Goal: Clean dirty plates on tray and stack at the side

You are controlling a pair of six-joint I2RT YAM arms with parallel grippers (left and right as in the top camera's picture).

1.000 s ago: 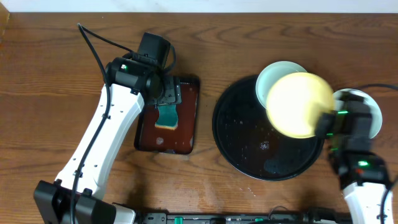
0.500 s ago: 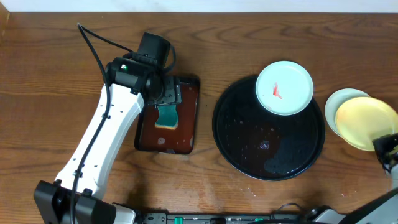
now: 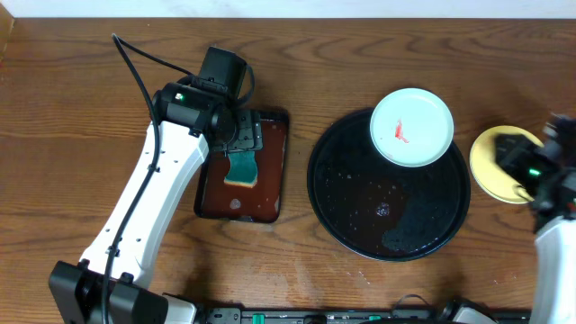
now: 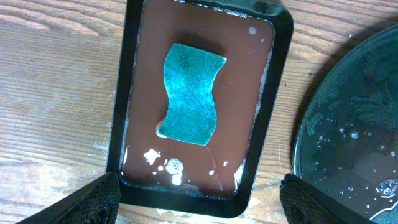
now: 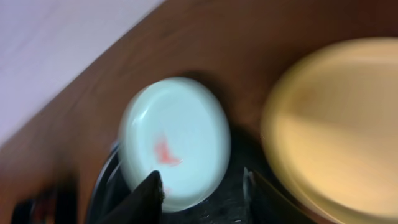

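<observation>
The teal sponge inside the reddish-brown tray is next: my left gripper should go down to the teal sponge's narrow middle (image 3: 242, 164) (image 4: 190, 102) and close there.
The round black tray (image 3: 360, 207) lies at centre right, wet. A white plate (image 3: 411, 127) with a red smear rests on its far right rim, and shows blurred in the right wrist view (image 5: 174, 143). A pale yellow plate (image 3: 493, 160) lies on another white plate right of the tray, partly under my right arm, and fills the right of that wrist view (image 5: 336, 124). My right gripper (image 3: 529, 167) hovers over it, open (image 5: 202, 183), nothing between its fingers. My left gripper (image 3: 236, 135) is wide open (image 4: 202, 199) above the sponge, holding nothing.
A rectangular reddish-brown tray (image 3: 274, 171) of liquid sits left of the black tray (image 4: 360, 124). A teal sponge (image 4: 189, 93) lies in it, under the left gripper. Bare wooden table surrounds both trays.
My right gripper carried the yellow plate from above the black tray onto the white plate at its right, let it go and opened. The left arm has not moved.
</observation>
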